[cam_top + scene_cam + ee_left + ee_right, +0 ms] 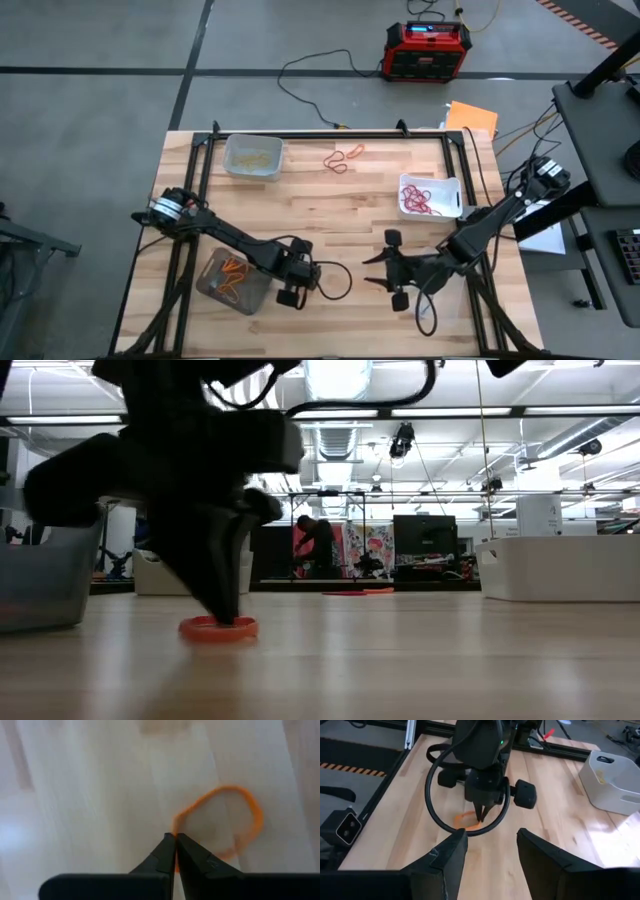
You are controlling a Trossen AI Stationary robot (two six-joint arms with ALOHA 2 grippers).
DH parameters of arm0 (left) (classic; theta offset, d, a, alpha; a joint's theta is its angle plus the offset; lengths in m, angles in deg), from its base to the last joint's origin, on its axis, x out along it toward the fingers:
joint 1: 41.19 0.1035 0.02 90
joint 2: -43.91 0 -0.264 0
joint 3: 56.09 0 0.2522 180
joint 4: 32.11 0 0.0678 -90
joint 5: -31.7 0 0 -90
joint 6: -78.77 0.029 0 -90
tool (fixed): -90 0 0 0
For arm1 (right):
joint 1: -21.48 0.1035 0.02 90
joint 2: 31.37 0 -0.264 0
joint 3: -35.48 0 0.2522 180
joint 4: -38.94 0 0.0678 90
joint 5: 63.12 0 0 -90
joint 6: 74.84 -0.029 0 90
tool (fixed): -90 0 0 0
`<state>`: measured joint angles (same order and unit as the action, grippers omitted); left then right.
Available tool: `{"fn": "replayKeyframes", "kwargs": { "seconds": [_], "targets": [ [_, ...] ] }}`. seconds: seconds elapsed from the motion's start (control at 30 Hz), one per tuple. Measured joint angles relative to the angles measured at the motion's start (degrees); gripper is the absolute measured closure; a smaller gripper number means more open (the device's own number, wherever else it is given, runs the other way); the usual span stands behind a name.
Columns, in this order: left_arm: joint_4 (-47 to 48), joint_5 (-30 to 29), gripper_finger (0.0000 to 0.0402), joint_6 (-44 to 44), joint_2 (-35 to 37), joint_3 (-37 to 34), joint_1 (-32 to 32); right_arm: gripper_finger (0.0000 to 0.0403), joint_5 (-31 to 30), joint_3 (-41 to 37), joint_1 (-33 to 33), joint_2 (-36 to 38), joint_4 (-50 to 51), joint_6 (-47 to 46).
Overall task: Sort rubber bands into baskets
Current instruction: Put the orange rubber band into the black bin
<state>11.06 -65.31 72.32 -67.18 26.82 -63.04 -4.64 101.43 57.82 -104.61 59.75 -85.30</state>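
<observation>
My left gripper needs to open and pinch the rubber band's opposite side (257, 817), as its fingers are shut at the near side of the orange rubber band, which lies flat.
An orange rubber band (235, 815) lies flat on the wooden table near its front middle, also seen in the low view (218, 628) and the right wrist view (465, 821). My left gripper (175, 838) points steeply down at it, shut on its rim; it shows from above (310, 278) too. My right gripper (490, 847) hangs open above the table just right of it (370, 270), holding nothing. A smoky grey-brown basket (205, 285) with orange bands sits beside the left gripper. A clear basket (230, 165) holds yellow bands, a white basket (455, 185) red ones. My left gripper pinches the orange band's rim (176, 826) between its two fingertips, at the side of the loop nearest the gripper. The fingers (225, 605) come from above, slanting steeply down. The rest of the loop lies flat and slack on the table.
A few loose red bands (343, 158) lie near the table's far edge, between the clear and the white basket. A black cable loop (432, 807) hangs around the left wrist. Bare wood lies between the two grippers and the far baskets.
</observation>
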Motion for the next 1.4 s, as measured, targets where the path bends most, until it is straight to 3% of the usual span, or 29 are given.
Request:
{"fn": "replayKeyframes", "kwargs": {
  "seconds": [0.7,0.93,1.1,1.4],
  "targets": [
    [8.55,-3.25,0.0402,3.51,0.45,13.92,-3.89,0.0234,0.08,-0.04,0.15,-2.02,-0.3,-1.39],
    [16.87,-8.56,0.0401,3.15,0.55,18.45,-5.52,0.0234,0.15,-0.09,0.15,-3.56,-0.35,-1.46],
    [16.6,-1.93,0.0401,3.21,0.43,17.36,-5.48,0.0234,0.24,-0.11,0.15,-3.74,-0.39,-2.97],
    [8.97,0.43,0.04,7.31,-2.94,13.13,-5.75,0.0234,0.26,-0.11,0.15,-3.72,-0.54,-3.89]
  ]
}}
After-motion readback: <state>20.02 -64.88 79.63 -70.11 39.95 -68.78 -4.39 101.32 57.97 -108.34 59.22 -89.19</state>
